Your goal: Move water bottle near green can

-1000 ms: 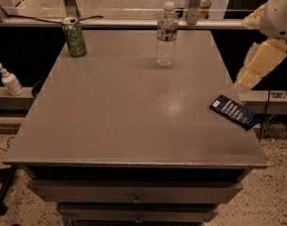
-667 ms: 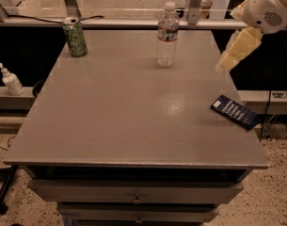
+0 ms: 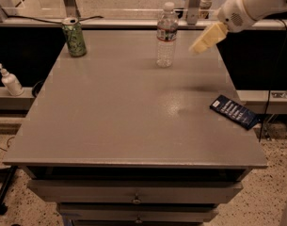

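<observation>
Next, my gripper goes to the water bottle's label band [image 3: 166, 34], around its middle, and closes there.
The water bottle [image 3: 166, 36] stands upright near the far edge of the grey table [image 3: 110, 112], right of centre. It is clear and ribbed, with a white cap and a label band. The green can [image 3: 75, 37] stands upright at the far left corner, well apart from the bottle. My gripper [image 3: 204, 40] hangs in the air to the right of the bottle, at about its label height, a short gap away from it. It holds nothing.
A dark blue flat packet [image 3: 234, 111] lies at the table's right edge. A small white pump bottle [image 3: 10, 80] stands on a ledge left of the table. A rail and metal posts [image 3: 192, 4] run behind the table. Drawers sit below the front edge.
My arm has swung from the table's right side up and to the left, bringing the gripper close to the water bottle. The bottle and can have not moved.
</observation>
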Robot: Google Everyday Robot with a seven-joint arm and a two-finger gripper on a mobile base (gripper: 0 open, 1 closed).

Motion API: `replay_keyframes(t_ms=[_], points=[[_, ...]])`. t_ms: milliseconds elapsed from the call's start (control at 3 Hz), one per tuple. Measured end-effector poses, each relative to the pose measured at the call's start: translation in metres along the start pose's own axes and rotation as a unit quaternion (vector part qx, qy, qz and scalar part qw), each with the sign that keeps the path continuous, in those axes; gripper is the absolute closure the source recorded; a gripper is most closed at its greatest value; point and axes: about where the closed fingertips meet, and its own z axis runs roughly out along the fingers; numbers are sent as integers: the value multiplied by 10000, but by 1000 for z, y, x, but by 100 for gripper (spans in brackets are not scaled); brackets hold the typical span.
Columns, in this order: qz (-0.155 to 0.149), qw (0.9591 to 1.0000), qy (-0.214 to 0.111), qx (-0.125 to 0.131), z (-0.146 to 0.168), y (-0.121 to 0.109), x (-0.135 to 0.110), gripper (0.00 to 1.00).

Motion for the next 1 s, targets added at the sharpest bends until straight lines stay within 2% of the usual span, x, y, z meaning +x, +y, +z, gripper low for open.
replay_keyframes(t_ms=[333, 667, 1000], points=[[386, 9976, -564, -113, 33, -14, -11, 0], [701, 9903, -1163, -299, 55, -18, -24, 0], [895, 9822, -1553, -557, 70, -10, -32, 0]])
